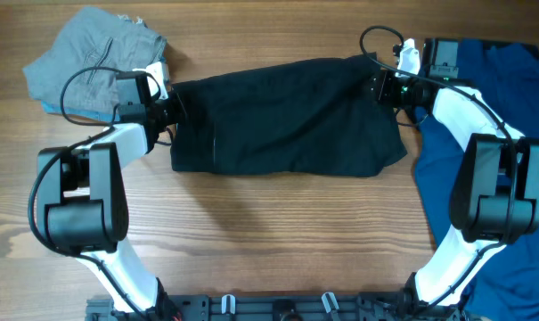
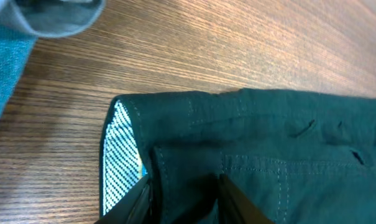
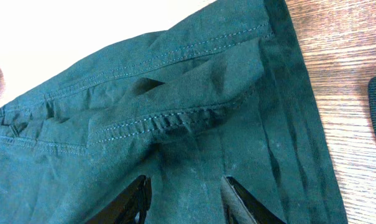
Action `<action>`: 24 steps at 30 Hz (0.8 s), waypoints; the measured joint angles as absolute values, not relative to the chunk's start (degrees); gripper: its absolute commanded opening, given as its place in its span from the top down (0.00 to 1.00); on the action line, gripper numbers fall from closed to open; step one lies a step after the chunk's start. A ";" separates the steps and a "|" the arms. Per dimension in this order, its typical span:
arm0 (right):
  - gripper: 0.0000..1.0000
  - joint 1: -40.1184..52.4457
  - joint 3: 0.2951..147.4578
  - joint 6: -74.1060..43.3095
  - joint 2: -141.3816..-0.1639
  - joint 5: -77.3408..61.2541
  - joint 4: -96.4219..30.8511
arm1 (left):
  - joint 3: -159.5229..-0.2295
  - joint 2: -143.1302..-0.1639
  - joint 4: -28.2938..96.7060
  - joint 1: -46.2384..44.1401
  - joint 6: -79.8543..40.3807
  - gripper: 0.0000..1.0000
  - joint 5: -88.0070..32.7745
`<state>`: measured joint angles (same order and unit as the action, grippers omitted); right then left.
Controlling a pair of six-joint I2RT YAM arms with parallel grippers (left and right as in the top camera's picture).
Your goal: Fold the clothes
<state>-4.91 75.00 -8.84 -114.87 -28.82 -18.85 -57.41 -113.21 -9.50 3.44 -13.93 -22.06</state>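
Observation:
The pale striped lining peeks out beside the fold at my left gripper, so I need to regrasp the dark fabric there (image 2: 183, 177) and draw it toward the lining before folding further.
The clothes (image 1: 287, 116), dark green shorts, lie folded into a wide band across the middle of the wooden table (image 1: 278, 232). My left gripper (image 1: 171, 109) is at their left end. In the left wrist view its fingers straddle a fold of the dark fabric (image 2: 268, 137), just right of the pale striped waistband lining (image 2: 120, 155); the left gripper (image 2: 183, 202) still shows a gap. My right gripper (image 1: 380, 86) is at the upper right corner. In the right wrist view it (image 3: 186, 202) stands open over the flat, stitched cloth (image 3: 175, 112), holding nothing.
A folded grey and light-blue garment (image 1: 95, 58) lies at the back left, just behind the left arm, and shows in the left wrist view's corner (image 2: 57, 15). A bright blue shirt (image 1: 510, 152) covers the table's right side under the right arm.

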 measured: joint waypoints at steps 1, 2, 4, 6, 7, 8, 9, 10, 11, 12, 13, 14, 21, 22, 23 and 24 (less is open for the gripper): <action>0.59 -4.91 75.00 -8.84 -114.87 -28.64 -18.85 | -57.54 -113.21 -9.52 3.79 -14.55 0.12 -22.44; 0.59 -4.91 75.00 -8.84 -114.87 -28.62 -18.85 | -57.71 -113.21 -9.50 4.32 -14.79 0.15 -22.81; 0.59 -4.91 75.00 -8.82 -114.87 -28.53 -18.85 | -57.84 -113.21 -9.02 5.32 -15.38 0.34 -23.11; 0.59 -4.91 75.00 -8.84 -114.87 -28.45 -18.87 | -58.00 -113.06 -8.60 6.09 -15.73 0.43 -23.55; 0.59 -4.91 75.00 -8.82 -114.87 -28.45 -18.87 | -58.00 -112.60 -8.23 6.61 -15.77 0.51 -23.73; 0.59 -4.91 75.00 -8.84 -114.87 -28.45 -18.85 | -58.00 -111.85 -8.19 7.01 -15.81 0.59 -23.75; 0.59 -4.91 75.00 -8.84 -114.87 -28.42 -18.87 | -58.00 -110.72 -8.21 7.27 -15.88 0.66 -23.81; 0.59 -4.91 75.00 -8.82 -114.87 -28.45 -18.87 | -58.04 -109.23 -8.23 7.35 -15.77 0.62 -23.94; 0.59 -4.91 75.00 -8.82 -114.87 -28.42 -18.92 | -58.13 -108.55 -8.21 7.18 -15.88 0.57 -23.94; 0.59 -4.91 75.00 -8.82 -114.87 -28.42 -19.09 | -58.24 -108.44 -8.14 6.79 -15.79 0.55 -23.94; 0.59 -4.91 75.00 -8.80 -114.87 -28.42 -19.14 | -58.24 -108.47 -7.81 6.28 -15.79 0.55 -23.94; 0.59 -4.91 75.00 -8.73 -114.87 -28.42 -19.16 | -58.24 -108.47 -7.84 5.93 -15.79 0.55 -23.94; 0.60 -4.91 75.00 -8.71 -114.87 -28.42 -20.14 | -58.26 -113.75 -7.70 5.39 -15.79 0.60 -23.99; 0.60 -4.91 75.00 -8.71 -114.87 -28.42 -20.16 | -58.26 -113.80 -7.77 5.17 -15.79 0.60 -24.40; 0.60 -4.91 75.00 -8.71 -114.87 -28.42 -20.16 | -58.26 -113.80 -7.77 4.99 -15.77 0.61 -24.97; 0.59 -4.91 75.00 -8.71 -114.87 -28.42 -20.16 | -58.26 -113.80 -7.79 4.95 -15.77 0.60 -25.47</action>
